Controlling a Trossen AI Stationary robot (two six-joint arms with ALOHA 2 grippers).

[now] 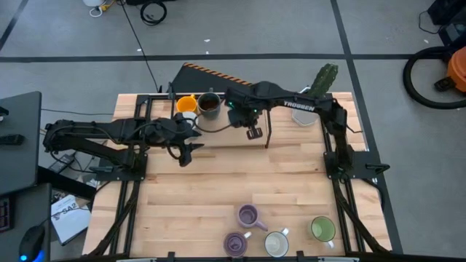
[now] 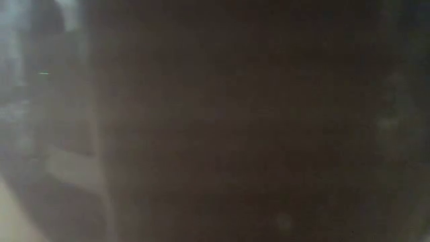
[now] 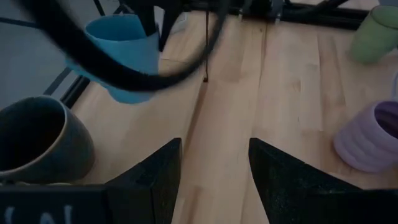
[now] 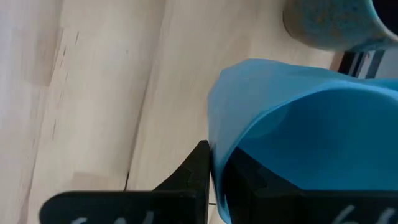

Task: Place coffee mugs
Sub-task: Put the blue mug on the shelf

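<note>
Next, I set the blue mug on the wood (image 1: 231, 114) next to the speckled teal mug with my right gripper.
A blue mug (image 3: 124, 56) hangs above the far middle of the table with my right gripper (image 1: 253, 133) shut on it. In the high view the arm hides the mug. My left gripper (image 1: 186, 149) stands open over bare wood left of centre, with nothing between its fingers (image 3: 155, 180). An orange mug (image 1: 186, 104) and a dark teal-grey mug (image 1: 209, 106) stand at the far edge. Two purple mugs (image 1: 248, 215) (image 1: 235, 243), a white mug (image 1: 277, 243) and a green mug (image 1: 322, 229) stand upright near the front edge. My right gripper holds the blue mug by its wall at the rim (image 4: 214, 146), with one finger (image 4: 198, 168) outside and the other inside the cup. The fingers come from above, pointing steeply down. The mug hangs tilted below them, clear of the table.
A white pot with a green cactus (image 1: 320, 84) stands at the far right. Something dark and close fills the low view. Open wood lies across the middle of the table (image 1: 240, 175). A dark cable (image 3: 93, 56) crosses the left wrist view in front of the blue mug.
</note>
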